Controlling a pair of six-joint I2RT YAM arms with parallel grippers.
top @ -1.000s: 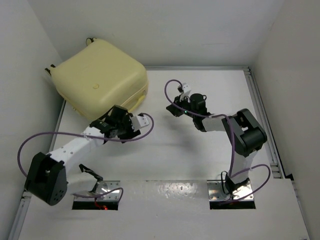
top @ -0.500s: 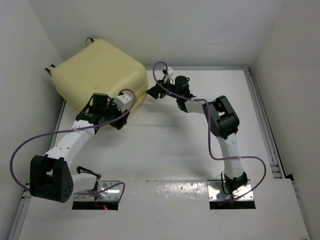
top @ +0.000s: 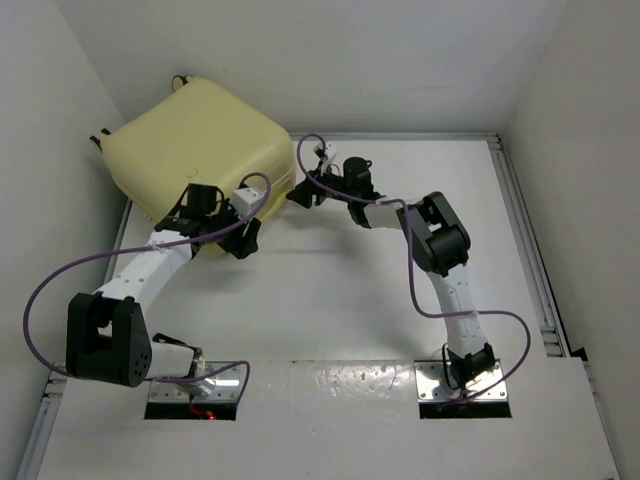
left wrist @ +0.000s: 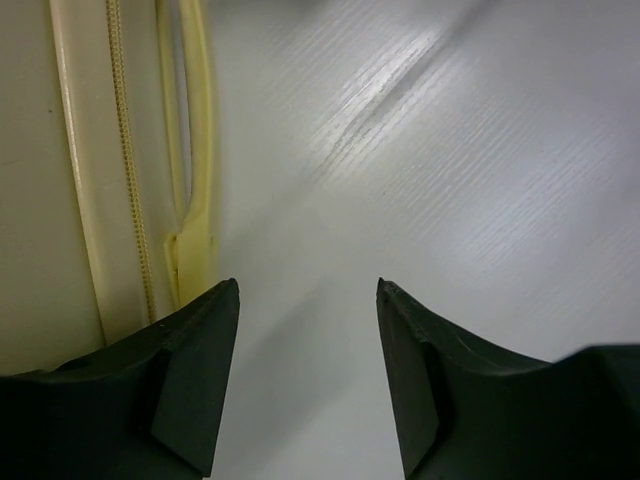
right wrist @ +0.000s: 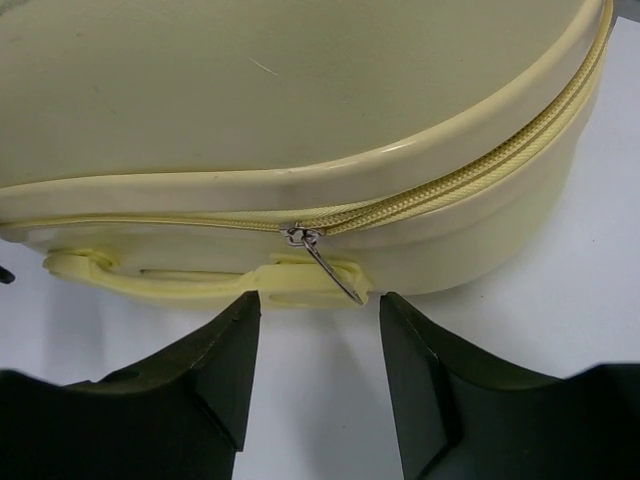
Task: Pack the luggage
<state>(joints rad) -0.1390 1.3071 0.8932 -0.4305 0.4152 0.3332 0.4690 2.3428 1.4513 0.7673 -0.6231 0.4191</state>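
The zipper pull slants over the luggage handle's end; next my right gripper backs off, opens wider and grips the zipper pull [right wrist: 312, 250] near its top.
The suitcase [top: 200, 140], a pale yellow hard-shell one, lies closed at the far left of the white table. My left gripper [top: 243, 240] is at its near edge, open, with only bare table between its fingers; in the left wrist view [left wrist: 307, 290] the suitcase [left wrist: 40, 200] and its zipper seam run along the left side. My right gripper [top: 300, 193] is at the suitcase's right side. In the right wrist view it [right wrist: 320, 300] is open just short of the suitcase [right wrist: 300, 90]. A metal zipper pull [right wrist: 322, 262] hangs above the gap between its fingers, over the moulded handle [right wrist: 200, 280].
White walls close in the table [top: 350, 290] on the left, back and right. A metal rail [top: 525, 230] runs along the right edge. Purple cables loop from both arms. The suitcase lies flat on the table.
Both arms have swung toward the suitcase. The right gripper has reached its zipper side and gone from shut to open. The left gripper has moved up to the near edge.
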